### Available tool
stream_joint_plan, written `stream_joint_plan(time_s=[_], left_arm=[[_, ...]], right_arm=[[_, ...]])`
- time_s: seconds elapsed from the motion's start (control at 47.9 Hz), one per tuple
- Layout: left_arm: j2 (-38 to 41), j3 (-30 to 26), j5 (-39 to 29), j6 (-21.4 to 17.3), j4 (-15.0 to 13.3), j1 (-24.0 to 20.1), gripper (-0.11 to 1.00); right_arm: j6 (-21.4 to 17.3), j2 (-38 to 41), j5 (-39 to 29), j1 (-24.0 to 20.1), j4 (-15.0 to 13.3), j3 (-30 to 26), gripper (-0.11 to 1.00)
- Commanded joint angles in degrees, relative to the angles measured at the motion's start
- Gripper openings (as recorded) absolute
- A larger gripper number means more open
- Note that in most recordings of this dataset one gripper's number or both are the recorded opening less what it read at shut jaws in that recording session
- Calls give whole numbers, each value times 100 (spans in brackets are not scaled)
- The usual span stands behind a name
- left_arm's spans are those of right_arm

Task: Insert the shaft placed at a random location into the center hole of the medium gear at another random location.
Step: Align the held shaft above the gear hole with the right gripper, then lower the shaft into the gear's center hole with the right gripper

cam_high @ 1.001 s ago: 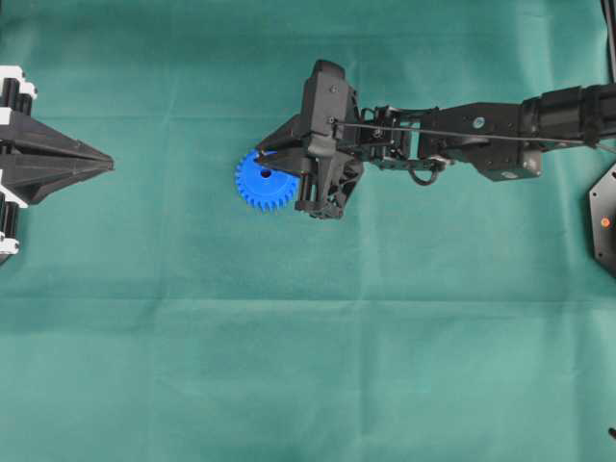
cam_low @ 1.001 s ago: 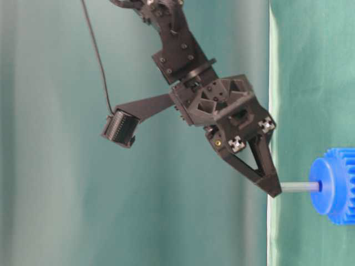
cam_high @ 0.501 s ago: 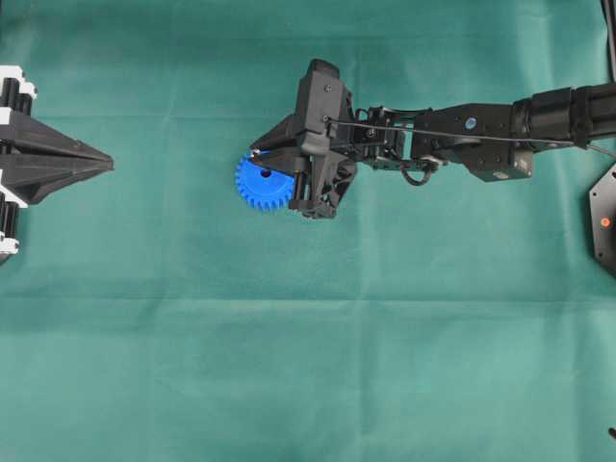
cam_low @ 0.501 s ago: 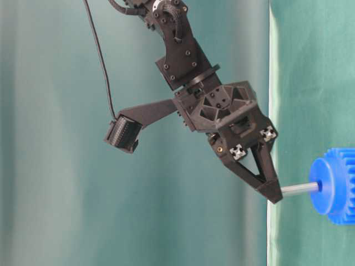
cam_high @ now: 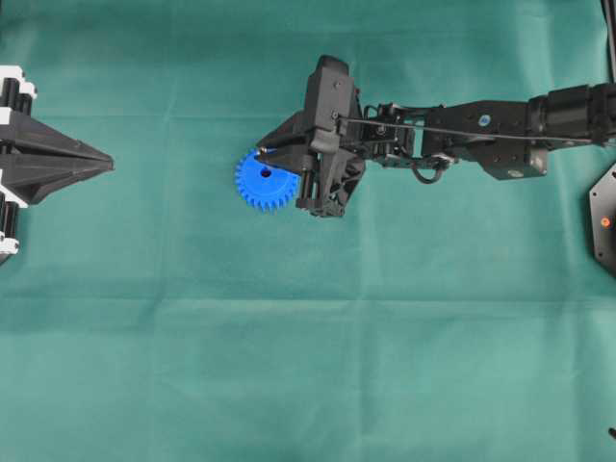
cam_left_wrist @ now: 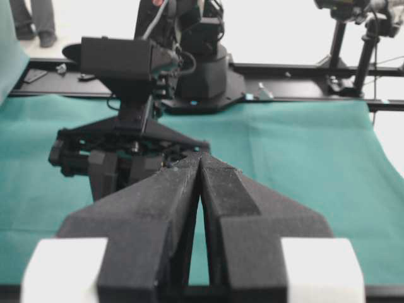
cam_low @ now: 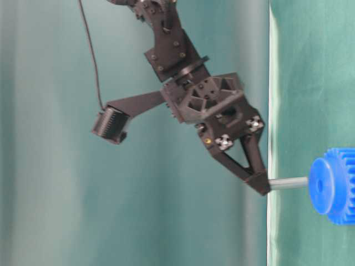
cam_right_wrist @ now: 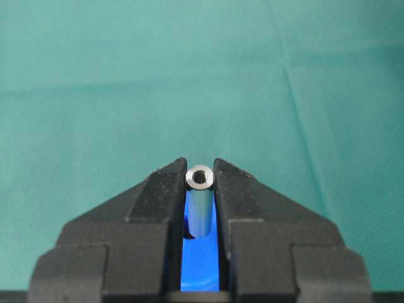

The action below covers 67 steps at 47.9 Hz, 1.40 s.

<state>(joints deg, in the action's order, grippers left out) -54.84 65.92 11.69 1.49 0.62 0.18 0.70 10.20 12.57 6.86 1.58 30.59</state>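
Observation:
I will let go of the silvery shaft with my right gripper once it is standing in the dark center hole of the blue medium gear [cam_high: 266,173] [cam_right_wrist: 190,228].
The blue medium gear [cam_high: 258,188] lies flat on the green cloth, left of centre. Its center hole [cam_high: 266,174] shows as a dark dot on the hub. My right gripper [cam_high: 262,154] is tilted over the gear and shut on the silvery shaft [cam_low: 288,183]. The shaft points at the hub [cam_low: 320,185], and its free end is a little above the hub's face, clear of it. In the right wrist view the shaft [cam_right_wrist: 201,205] stands between the fingertips over the blue gear [cam_right_wrist: 201,268]. My left gripper [cam_high: 104,166] is shut and empty at the far left, also seen in the left wrist view [cam_left_wrist: 201,159].
The right arm [cam_high: 481,135] stretches in from the right edge over the cloth. A black plate with an orange dot [cam_high: 604,221] sits at the right edge. The table's edge [cam_low: 269,233] runs close to the gear in the table-level view.
The right gripper has drawn back from the gear with the shaft. The shaft's end, which was at the hub's hole before, is now lifted just clear of the hub's face. The left arm has not moved.

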Motion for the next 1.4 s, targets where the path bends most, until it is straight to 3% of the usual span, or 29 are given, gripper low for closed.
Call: stream_joint_plan(time_s=[0.0,1.377], left_arm=[[44,-97,26,9,0,-9,0],[44,-88,44,9,9,-9,0]], right_arm=[[26,-246,26,-9,-18,-62,14],[-35,571,396,-88,70,-114,14]])
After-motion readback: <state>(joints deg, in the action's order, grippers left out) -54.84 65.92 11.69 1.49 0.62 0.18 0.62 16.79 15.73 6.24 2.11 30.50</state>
